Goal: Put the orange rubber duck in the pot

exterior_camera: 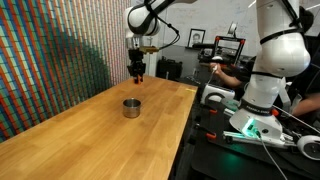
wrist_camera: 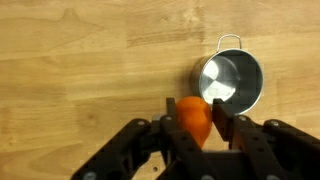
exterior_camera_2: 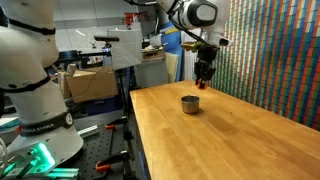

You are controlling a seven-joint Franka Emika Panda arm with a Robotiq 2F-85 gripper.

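Observation:
Once I open my gripper, the orange rubber duck, now held well above the table, will sit on the bottom of the shiny grey pot point(exterior_camera: 131, 108) point(wrist_camera: 224, 82).
In the wrist view my gripper point(wrist_camera: 196, 118) is shut on the orange rubber duck point(wrist_camera: 194, 117), held between the two black fingers. The pot point(wrist_camera: 231, 82), small, shiny grey metal with a loop handle, stands on the wooden table just beyond and to the right of the duck, and looks empty. In both exterior views the gripper point(exterior_camera: 137, 71) point(exterior_camera_2: 203, 78) hangs well above the table, behind the pot point(exterior_camera: 131, 107) point(exterior_camera_2: 190, 104). A speck of orange shows at the fingertips.
The long wooden table point(exterior_camera: 90, 135) point(exterior_camera_2: 230, 140) carries only the pot. A multicoloured striped wall point(exterior_camera: 50, 50) runs along one side. My own white robot arm point(exterior_camera: 265, 70) and lab equipment stand beyond the table's other edge.

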